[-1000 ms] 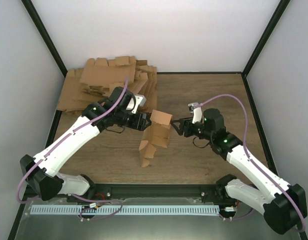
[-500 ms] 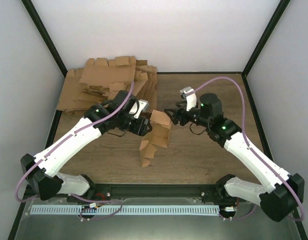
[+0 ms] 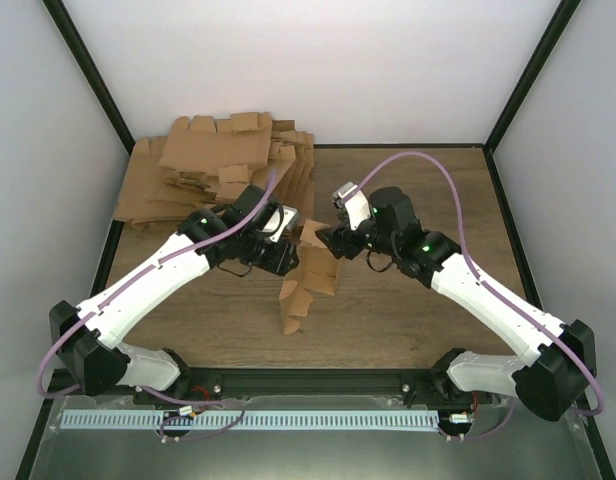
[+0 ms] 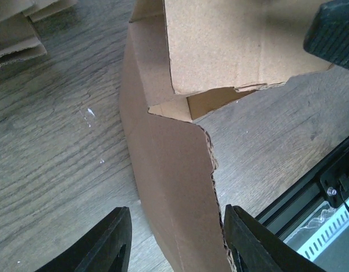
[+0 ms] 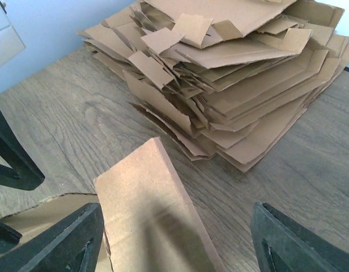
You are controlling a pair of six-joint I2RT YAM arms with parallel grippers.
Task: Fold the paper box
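Note:
The side panel slants loosely across my left gripper's spread fingers, so next I pinch the side panel's cut edge [image 4: 216, 190] with that gripper and steady it while my right gripper works the top flap.
The paper box [image 3: 313, 275] is a partly folded brown carton standing on the wooden table between my two grippers. My left gripper [image 3: 286, 256] is at its left side and open. In the left wrist view the box's side panel [image 4: 174, 170] lies between the spread fingers [image 4: 101, 243], with a gap on the left side. My right gripper [image 3: 326, 240] is at the box's top right and partly open. In the right wrist view the top flap [image 5: 146, 198] sits between its fingers [image 5: 299, 238] without being pinched. A right finger shows in the left wrist view [image 4: 333, 31].
A big pile of flat cardboard blanks [image 3: 218, 165] lies at the back left, just behind the box, and shows in the right wrist view [image 5: 237, 73]. A black frame rail [image 3: 318, 380] runs along the table's near edge. White walls close in the sides and back.
My right gripper has swung left and back, from beside the box to over its top flap. My left gripper has shifted slightly and stays at the box's left side.

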